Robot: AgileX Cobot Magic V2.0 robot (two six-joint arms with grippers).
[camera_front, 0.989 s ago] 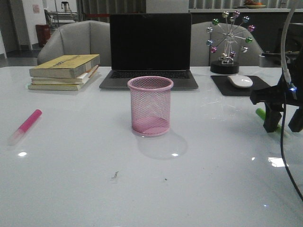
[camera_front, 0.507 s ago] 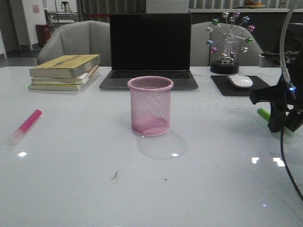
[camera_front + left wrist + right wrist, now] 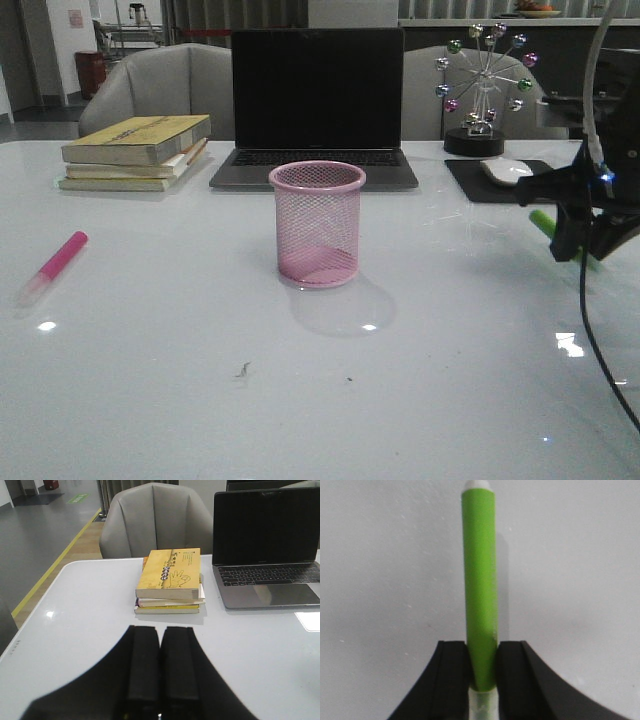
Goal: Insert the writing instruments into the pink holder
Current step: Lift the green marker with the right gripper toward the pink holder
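Observation:
Next, my right gripper lets go of the lime green highlighter inside the pink mesh holder (image 3: 314,208), leaning against the holder's rim.
The pink mesh holder (image 3: 317,224) stands upright at the table's middle, in front of the laptop. A pink highlighter (image 3: 55,264) lies flat near the left side. At the right edge, my right gripper (image 3: 580,243) is shut on the lime green highlighter (image 3: 545,222), which hangs a little above the table. In the right wrist view the green highlighter (image 3: 480,580) sticks out from between the fingers (image 3: 451,670), its clear cap at the gripper (image 3: 481,652). My left gripper (image 3: 160,645) is shut with nothing in it, over the table short of the books; it does not show in the front view.
An open laptop (image 3: 317,100) stands behind the holder. A stack of books (image 3: 135,152) is at the back left and appears as books (image 3: 170,580) in the left wrist view. A white mouse (image 3: 507,171) on a black pad and a ferris-wheel ornament (image 3: 485,85) are at the back right.
My right gripper closed on the green highlighter and lifted it off the table, moving up and slightly left. The pink highlighter and holder stayed put.

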